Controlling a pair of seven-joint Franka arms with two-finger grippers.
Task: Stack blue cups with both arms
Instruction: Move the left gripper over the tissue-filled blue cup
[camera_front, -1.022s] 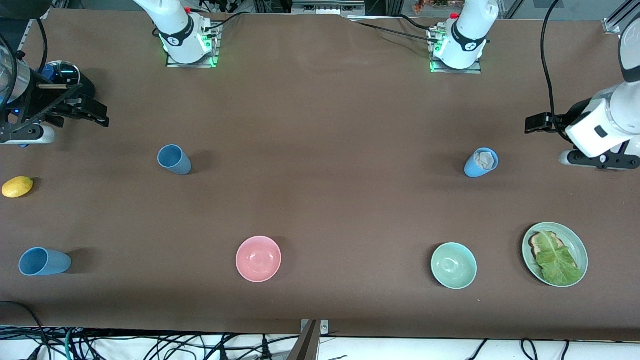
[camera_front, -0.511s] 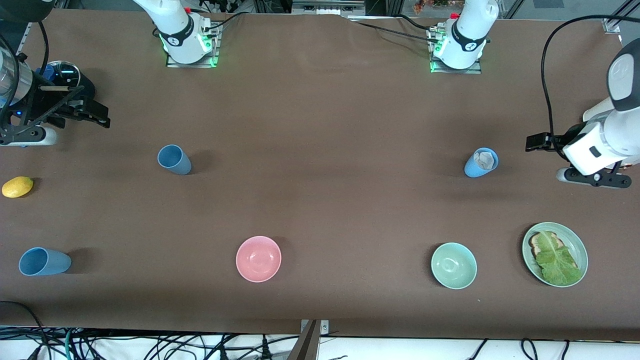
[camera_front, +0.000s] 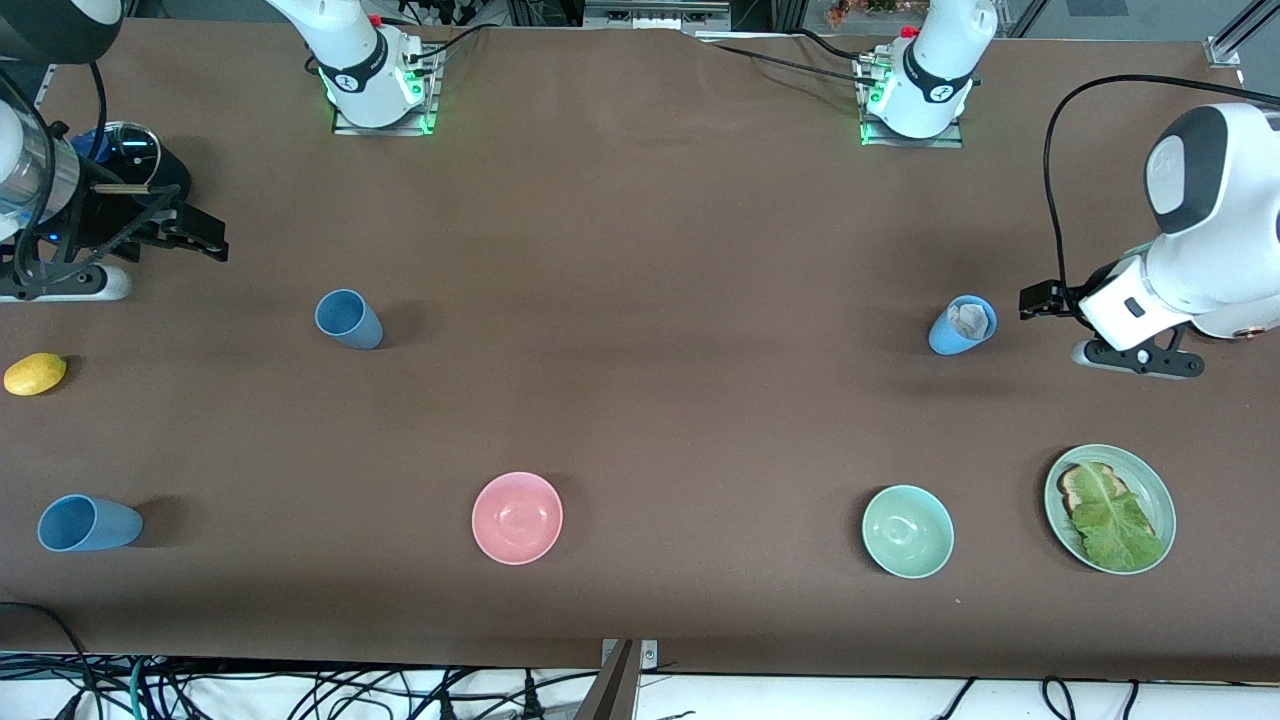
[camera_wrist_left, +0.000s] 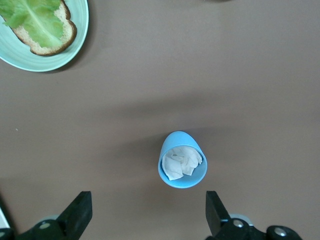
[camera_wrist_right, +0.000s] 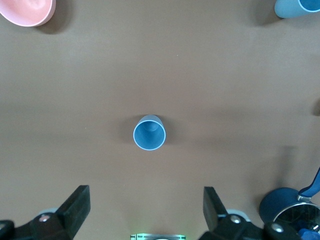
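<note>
I will next move my left gripper to the sky-blue cup's rim (camera_front: 994, 320) (camera_wrist_left: 159, 167), on the side toward the left arm, and close it there with one finger inside.
A duller blue cup (camera_front: 349, 319) stands upright toward the right arm's end of the table. My right gripper (camera_front: 205, 240) is open and empty in the air beside it; in the right wrist view the cup (camera_wrist_right: 149, 132) is ahead of the open gripper (camera_wrist_right: 145, 200). A sky-blue cup (camera_front: 962, 325) with crumpled white paper inside stands toward the left arm's end. My left gripper (camera_front: 1035, 300) is open and empty close beside it; in the left wrist view the cup (camera_wrist_left: 183, 160) is just ahead of the gripper (camera_wrist_left: 147, 205). A third blue cup (camera_front: 88, 523) is nearer the front camera.
A yellow lemon (camera_front: 35, 373) lies near the right arm's end. A pink bowl (camera_front: 517, 517), a pale green bowl (camera_front: 907, 531) and a green plate (camera_front: 1160, 500) with bread and lettuce sit nearer the front camera. A dark lidded pot (camera_front: 125, 150) stands by the right gripper.
My left arm has swung in toward the sky-blue cup, bringing its gripper close beside it. My right gripper has shifted slightly toward the duller blue cup.
</note>
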